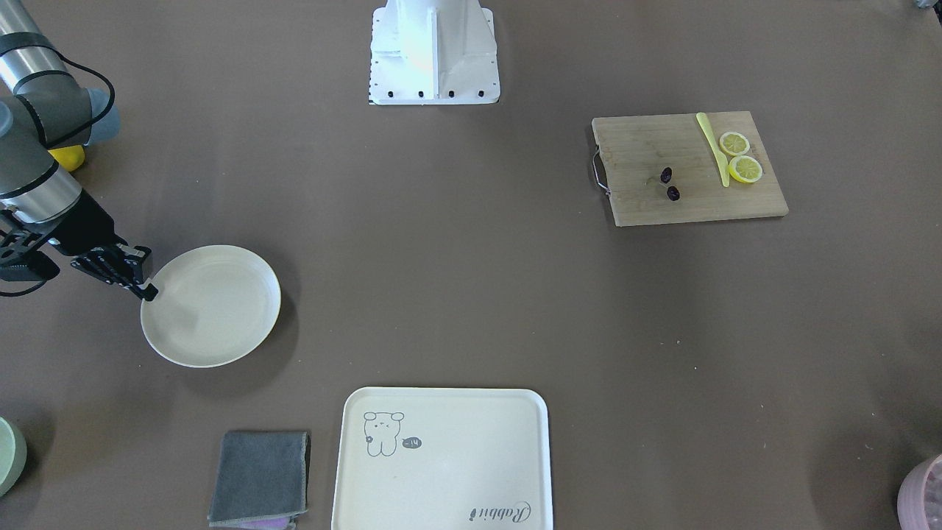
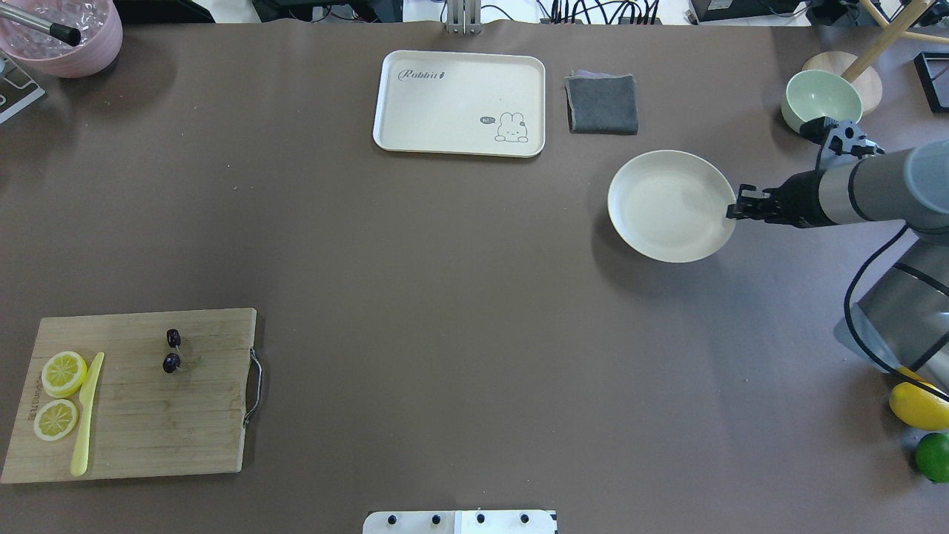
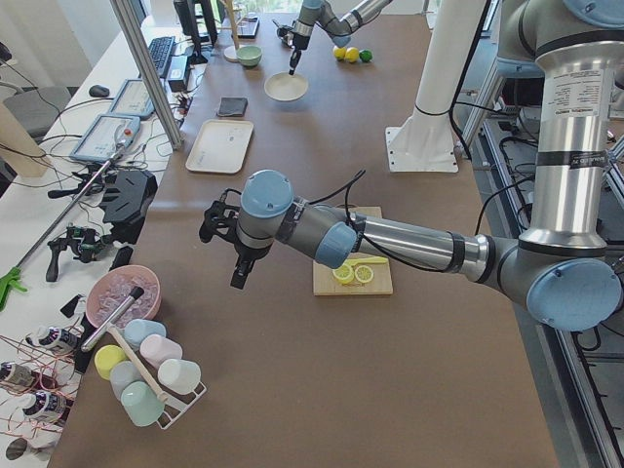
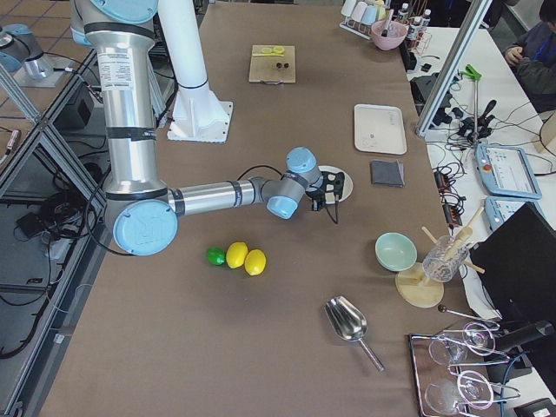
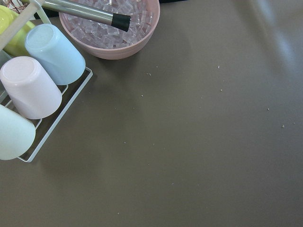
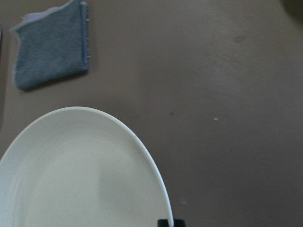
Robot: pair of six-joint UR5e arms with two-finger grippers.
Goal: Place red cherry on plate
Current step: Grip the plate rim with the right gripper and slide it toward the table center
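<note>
My right gripper should release the plate on the bare table (image 1: 467,244) midway between the base of the white post and the rabbit tray.
The red cherry (image 2: 172,350), two tiny dark fruits on a thin stem, lies on a wooden cutting board (image 2: 185,415) near the table's front left; it also shows in the front view (image 1: 670,184). The plate (image 2: 667,208) is round, cream-white and bare, and sits far off at the right (image 1: 213,305). My right gripper (image 2: 732,211) is shut on the plate's rim, and its fingertips (image 6: 165,222) straddle that edge. My left gripper (image 3: 237,281) hangs over the table's left end, near the pink bowl; I cannot tell whether it is open or shut.
Two lemon slices (image 2: 63,373) and a yellow knife (image 2: 85,415) share the board. A rabbit tray (image 2: 460,104) and grey cloth (image 2: 602,104) lie at the far edge. A green bowl (image 2: 821,98), a pink ice bowl (image 2: 63,41), a cup rack (image 5: 33,90) and whole citrus (image 2: 919,406) ring the table.
</note>
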